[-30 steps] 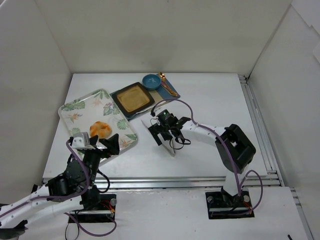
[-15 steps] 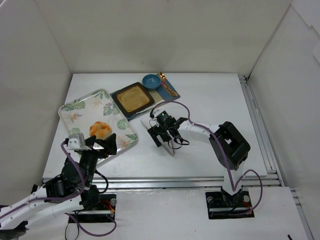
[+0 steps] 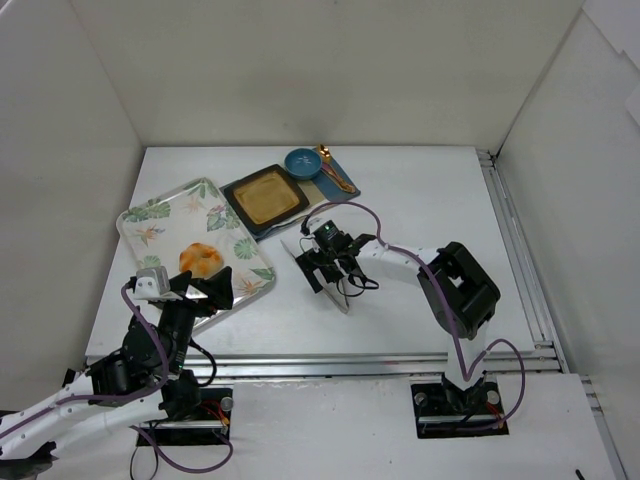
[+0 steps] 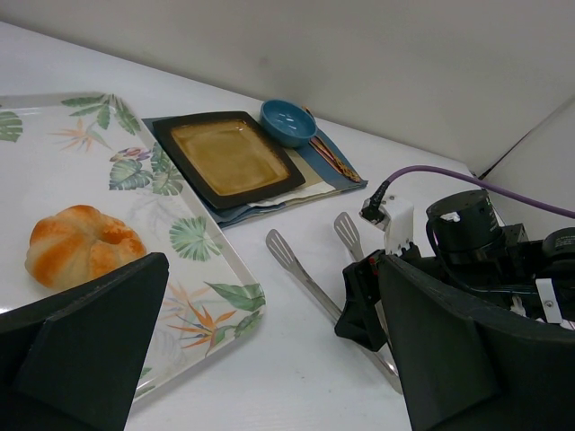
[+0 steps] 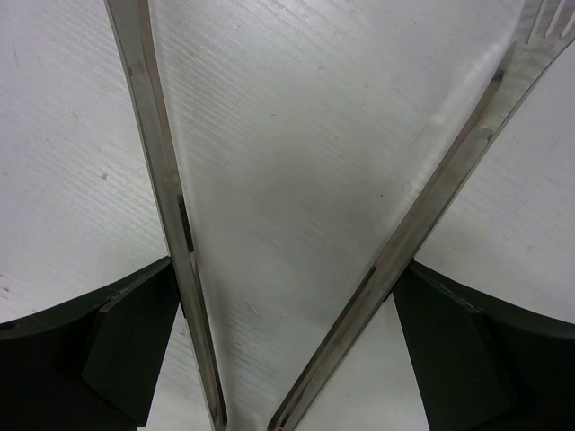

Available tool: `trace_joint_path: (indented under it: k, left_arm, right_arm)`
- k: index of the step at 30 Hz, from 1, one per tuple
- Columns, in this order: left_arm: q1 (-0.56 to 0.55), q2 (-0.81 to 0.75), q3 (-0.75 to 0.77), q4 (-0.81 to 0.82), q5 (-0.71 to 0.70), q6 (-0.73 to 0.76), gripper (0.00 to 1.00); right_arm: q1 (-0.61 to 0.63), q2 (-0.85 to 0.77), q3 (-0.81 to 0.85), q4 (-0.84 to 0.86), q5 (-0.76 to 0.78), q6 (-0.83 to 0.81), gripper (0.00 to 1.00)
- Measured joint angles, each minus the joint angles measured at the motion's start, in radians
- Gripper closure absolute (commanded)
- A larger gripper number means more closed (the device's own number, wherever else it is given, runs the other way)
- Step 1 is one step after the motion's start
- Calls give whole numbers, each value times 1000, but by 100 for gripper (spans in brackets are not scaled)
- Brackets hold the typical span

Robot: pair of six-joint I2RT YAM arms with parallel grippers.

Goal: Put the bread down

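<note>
The robot's right gripper will close on the middle of both arms (image 3: pixel 318 277) (image 5: pixel 384 280) of the metal tongs, because the tongs should pick up the bread.
The bread (image 3: pixel 200 259) (image 4: pixel 81 244), a golden-orange bun, lies on the floral tray (image 3: pixel 160 212) (image 4: pixel 211 238) at the left. My left gripper (image 3: pixel 194 290) (image 4: pixel 269 305) hovers open over the tray's near corner, just short of the bread, with nothing between its fingers. Metal tongs (image 3: pixel 298 250) (image 4: pixel 296 268) lie on the table in the middle. My right gripper (image 3: pixel 332 272) (image 5: pixel 287 301) is down over them, open wide. Its fingers (image 5: pixel 135 341) stand outside the two spread tong arms (image 5: pixel 166 206), close against them.
A square dark plate with a tan centre (image 3: pixel 266 195) (image 4: pixel 229 157) sits on a blue mat behind the tray. A blue bowl (image 3: pixel 302 162) (image 4: pixel 287 121) and a spoon (image 3: pixel 332 170) are beside it. White walls close in the table on three sides.
Over the first half second my left gripper moved slightly to the left, and the right arm's elbow shifted left. Nothing visibly moved since.
</note>
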Motion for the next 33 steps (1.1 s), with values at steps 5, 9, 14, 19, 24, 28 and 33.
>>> trace_joint_path:
  k: [5,9,14,19,24,28,33]
  left_arm:
    - [0,0,0,0,0,0,1]
    - [0,0,0,0,0,0,1]
    - [0,9,0,1,0,0,1]
    - [0,25,0,0,-1,0,1]
    - [-1,19,0,-3,-4,1,1]
    - [-1,8,24,-20,3,8,1]
    - [-2,37,116,-39,20,11,1]
  right_arm:
    - [-8,0,0,0,-2,11,24]
    - [-16,0,0,0,1,15,35]
    - [-16,-2,-2,0,9,23,41]
    - [8,-63,-10,-20,45,39,42]
    - [41,-131,51,-35,43,41,43]
    - [78,-131,149,-38,35,40,44]
    - [152,-121,234,-36,51,35,44]
